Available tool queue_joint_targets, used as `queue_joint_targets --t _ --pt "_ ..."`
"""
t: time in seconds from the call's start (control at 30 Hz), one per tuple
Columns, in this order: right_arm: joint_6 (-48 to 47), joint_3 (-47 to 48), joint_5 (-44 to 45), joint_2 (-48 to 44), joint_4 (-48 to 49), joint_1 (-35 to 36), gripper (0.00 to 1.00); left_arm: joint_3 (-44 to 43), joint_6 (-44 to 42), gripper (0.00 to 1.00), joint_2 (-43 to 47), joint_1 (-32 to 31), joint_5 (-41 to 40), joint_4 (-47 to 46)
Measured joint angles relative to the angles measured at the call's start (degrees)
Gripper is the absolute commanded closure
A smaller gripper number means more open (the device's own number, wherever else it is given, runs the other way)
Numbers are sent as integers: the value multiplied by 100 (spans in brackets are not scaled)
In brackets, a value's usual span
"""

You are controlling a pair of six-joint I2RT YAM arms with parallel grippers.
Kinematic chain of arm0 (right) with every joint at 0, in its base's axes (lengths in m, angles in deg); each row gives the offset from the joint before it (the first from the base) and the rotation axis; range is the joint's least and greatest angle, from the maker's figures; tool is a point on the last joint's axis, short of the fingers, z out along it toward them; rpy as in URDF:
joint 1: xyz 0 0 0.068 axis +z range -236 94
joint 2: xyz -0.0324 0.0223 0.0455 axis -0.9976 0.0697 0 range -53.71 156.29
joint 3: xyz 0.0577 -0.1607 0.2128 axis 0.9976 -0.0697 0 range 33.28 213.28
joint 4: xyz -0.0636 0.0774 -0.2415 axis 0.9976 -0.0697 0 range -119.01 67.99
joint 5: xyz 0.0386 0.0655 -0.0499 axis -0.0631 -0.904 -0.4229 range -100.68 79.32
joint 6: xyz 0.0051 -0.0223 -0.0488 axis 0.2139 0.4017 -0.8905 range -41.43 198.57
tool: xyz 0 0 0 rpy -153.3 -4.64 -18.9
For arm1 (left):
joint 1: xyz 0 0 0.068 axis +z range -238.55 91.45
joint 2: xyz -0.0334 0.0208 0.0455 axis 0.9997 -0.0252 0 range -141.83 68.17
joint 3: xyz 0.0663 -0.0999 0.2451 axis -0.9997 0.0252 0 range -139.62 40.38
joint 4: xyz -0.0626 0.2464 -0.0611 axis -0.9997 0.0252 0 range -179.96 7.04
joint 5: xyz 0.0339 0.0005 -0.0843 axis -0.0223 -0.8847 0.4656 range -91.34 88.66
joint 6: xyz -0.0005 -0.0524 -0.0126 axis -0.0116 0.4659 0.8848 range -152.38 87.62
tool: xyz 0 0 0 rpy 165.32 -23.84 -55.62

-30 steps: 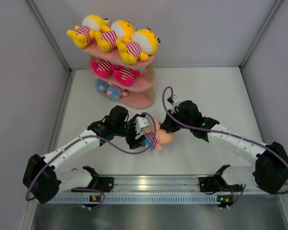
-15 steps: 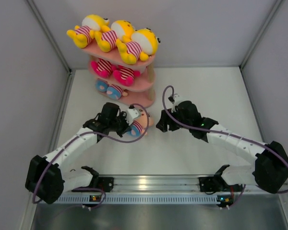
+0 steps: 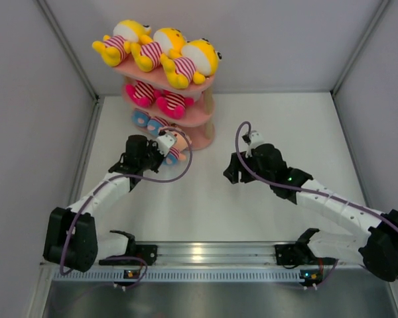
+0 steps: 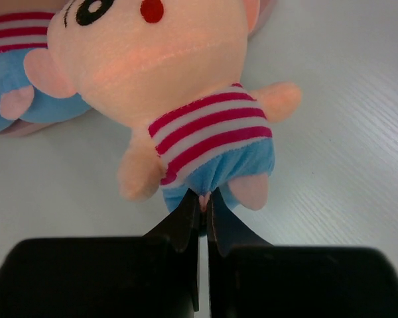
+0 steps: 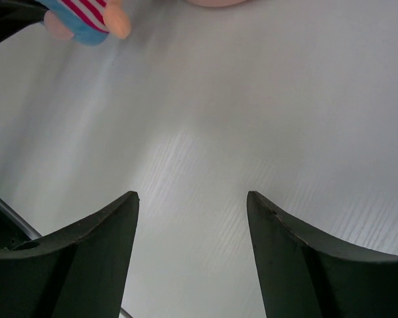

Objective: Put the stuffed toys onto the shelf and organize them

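Observation:
The robot's left gripper needs to release the peach-faced toy on the lowest board's loose end [image 3: 188,135], next to the other toys with blue bottoms.
My left gripper [image 3: 163,153] is shut on the blue bottom of a peach-faced stuffed toy [image 3: 175,144] in a red-striped shirt, seen close up in the left wrist view [image 4: 199,126]. It holds the toy next to the lowest board of the pink shelf [image 3: 200,140]. Two more blue-bottomed toys [image 3: 149,122] lie on that board, one showing at the left wrist view's edge [image 4: 13,93]. Two pink toys [image 3: 158,98] fill the middle board and three yellow ones [image 3: 160,52] the top. My right gripper [image 3: 229,171] hangs open over bare table with nothing between its fingers [image 5: 192,199].
Grey walls close in the white table on the left, back and right. The metal rail [image 3: 205,255] with both arm bases runs along the near edge. The held toy [image 5: 86,20] shows at the top left of the right wrist view.
The right gripper let go of the toy, opened and drew back to the right. The left gripper shut on the toy and carried it from mid-table up to the shelf's base.

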Motion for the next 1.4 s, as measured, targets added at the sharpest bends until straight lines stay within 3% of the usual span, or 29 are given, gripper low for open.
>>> queue_joint_targets --t 0.4,0.8,1.4 --pt "-55 -48 315 -227 -166 0 34 -597 251 100 -1539 79 210 -1248" --pt "-96 -57 376 -212 -216 0 34 -817 339 98 -2186 79 345 -2223" --pt "-146 -133 391 -205 -341 0 34 -960 168 96 -2542 79 809 -2562"
